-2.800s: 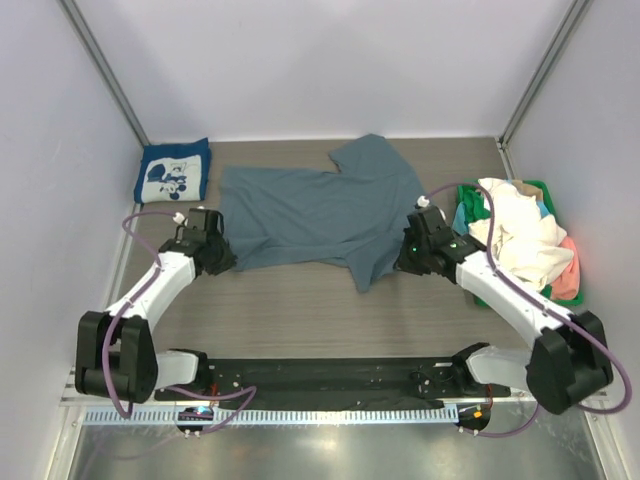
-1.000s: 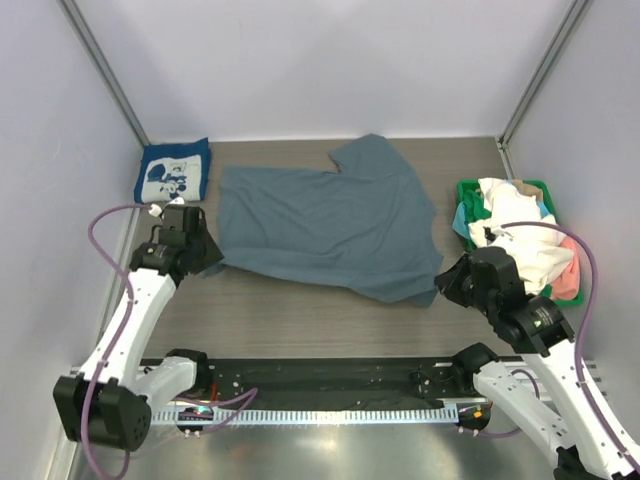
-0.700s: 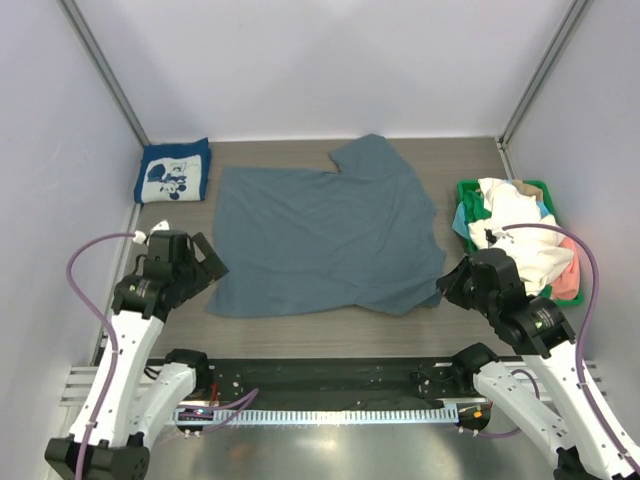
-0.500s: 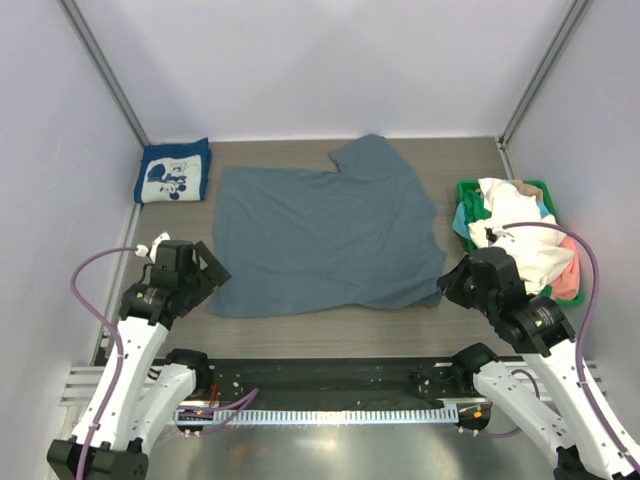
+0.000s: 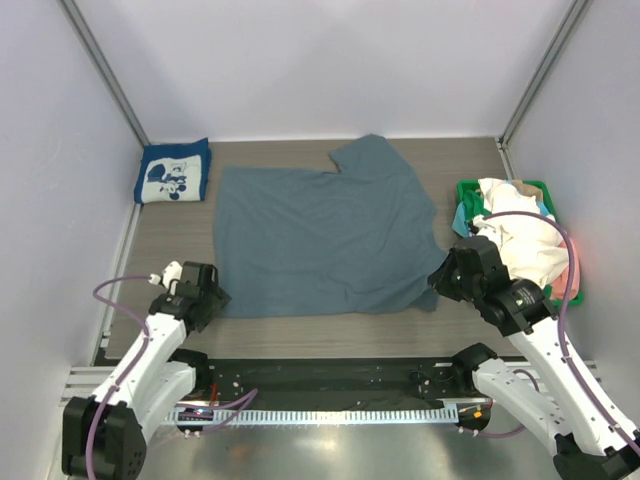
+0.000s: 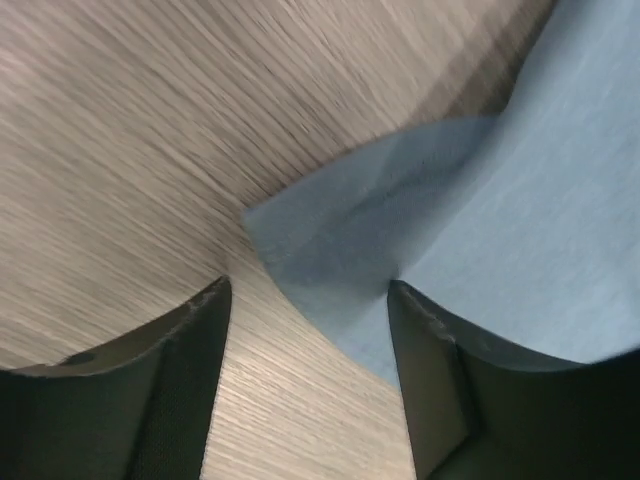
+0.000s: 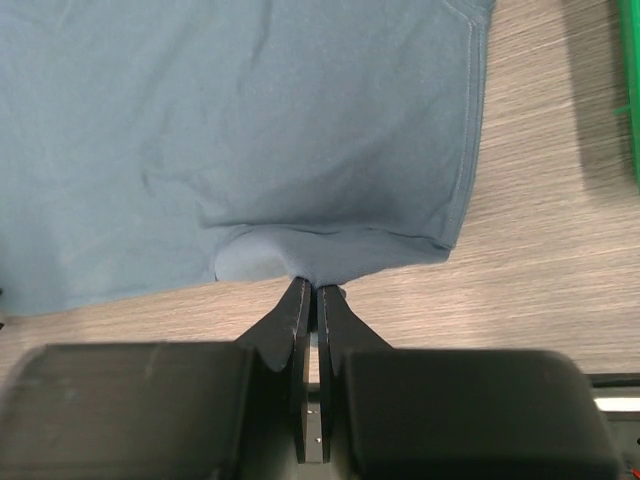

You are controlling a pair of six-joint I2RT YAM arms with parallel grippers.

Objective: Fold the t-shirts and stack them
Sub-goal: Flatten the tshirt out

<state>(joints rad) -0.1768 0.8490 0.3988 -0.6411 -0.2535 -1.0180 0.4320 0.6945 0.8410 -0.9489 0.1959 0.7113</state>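
Next, I release the near side edge from my right gripper at the base of the slate-blue t-shirt's far sleeve (image 5: 406,183), over toward the basket.
The slate-blue t-shirt (image 5: 320,235) lies spread flat in the middle of the table. My left gripper (image 5: 212,297) is open at its near-left corner. In the left wrist view (image 6: 310,330) that corner (image 6: 350,220) lies on the table just ahead of the fingers (image 6: 185,385), and nothing is gripped. My right gripper (image 5: 438,284) is shut on the shirt's near-right hem. The right wrist view (image 7: 316,288) shows the cloth (image 7: 300,120) pinched between the tips. A folded navy t-shirt with a white cartoon print (image 5: 172,172) lies at the far left.
A green basket (image 5: 464,192) at the right edge holds a heap of white, cream, pink and teal t-shirts (image 5: 525,240); its rim shows in the right wrist view (image 7: 633,90). Side walls close in the table. A black rail (image 5: 320,375) runs along the near edge.
Both grippers pulled the blue shirt's near corners outward and toward the near edge, so the shirt went from bunched to flat. The left gripper now stands open, lower and nearer the rail.
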